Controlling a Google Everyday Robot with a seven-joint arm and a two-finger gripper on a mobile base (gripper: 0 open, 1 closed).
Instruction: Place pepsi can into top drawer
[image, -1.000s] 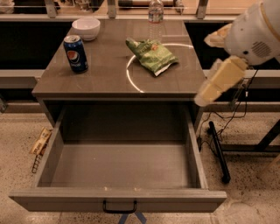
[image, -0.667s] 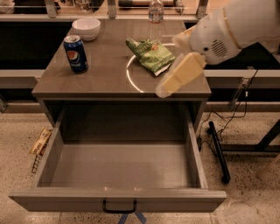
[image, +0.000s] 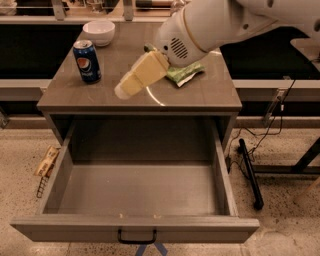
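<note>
The pepsi can in front of the white bowl is next for my gripper, which should go to it and close around the can's upper half (image: 87, 56).
The pepsi can (image: 87, 61) stands upright on the left side of the cabinet top (image: 200, 95). It is dark blue with a round logo and a silver top. The top drawer (image: 135, 187) is pulled out wide below, its flat bottom bare, with a black handle (image: 137, 237) on the front panel. My gripper (image: 125, 90) hangs over the middle of the cabinet top, to the right of the can and apart from it, holding nothing. My white arm reaches in from the upper right.
A white bowl (image: 99, 32) sits behind the can at the back left. A green chip bag (image: 184, 74) lies on the cabinet top, partly hidden behind my arm. A black stand and cables (image: 250, 170) are on the floor to the right.
My arm and gripper have swung left from beyond the cabinet's right edge to over the middle of the top, closer to the can. The can and drawer have not moved.
</note>
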